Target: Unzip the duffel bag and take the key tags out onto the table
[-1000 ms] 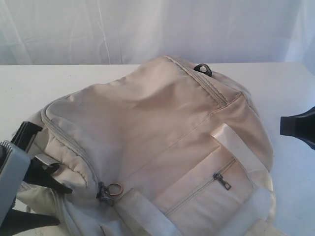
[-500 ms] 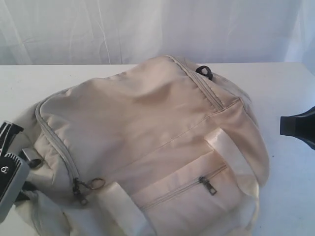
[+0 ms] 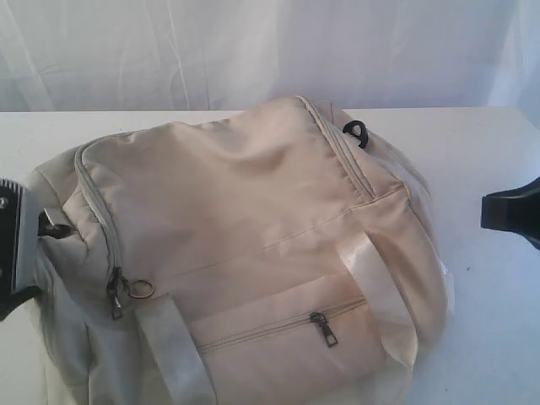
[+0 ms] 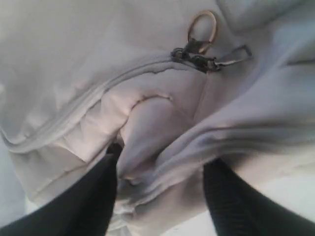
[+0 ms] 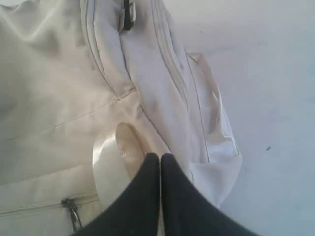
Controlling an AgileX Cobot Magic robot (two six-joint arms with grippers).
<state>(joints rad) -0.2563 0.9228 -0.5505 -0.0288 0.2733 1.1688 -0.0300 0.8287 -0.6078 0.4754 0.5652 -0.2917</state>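
I need to move my left gripper over and take the pale strap (image 3: 164, 319) beside the metal ring, because it is open and not holding any part of the bag yet.
The beige duffel bag (image 3: 253, 236) lies zipped shut on the white table (image 3: 489, 143). Its main zip pull with a metal ring (image 3: 126, 291) sits near the bag's left end, also seen in the left wrist view (image 4: 197, 49). My left gripper (image 4: 165, 160) is at that end, at the left edge of the exterior view (image 3: 34, 245), its black fingers (image 4: 93, 196) open over a bunched fold of bag fabric. My right gripper (image 5: 160, 162) is shut and empty, hovering over the bag's right side by a pale strap (image 5: 115, 157); it shows at the exterior view's right edge (image 3: 506, 215). The key tags are hidden.
The side pocket zip (image 3: 323, 329) is closed, its pull hanging toward the front. A black D-ring (image 3: 356, 131) sticks up at the bag's far end. A white curtain (image 3: 253, 51) backs the table. Bare tabletop shows to the right of the bag (image 5: 275, 98).
The bag has slid and turned to the left, pulled by the left gripper, which has drawn back toward the left edge. The right gripper has stayed put.
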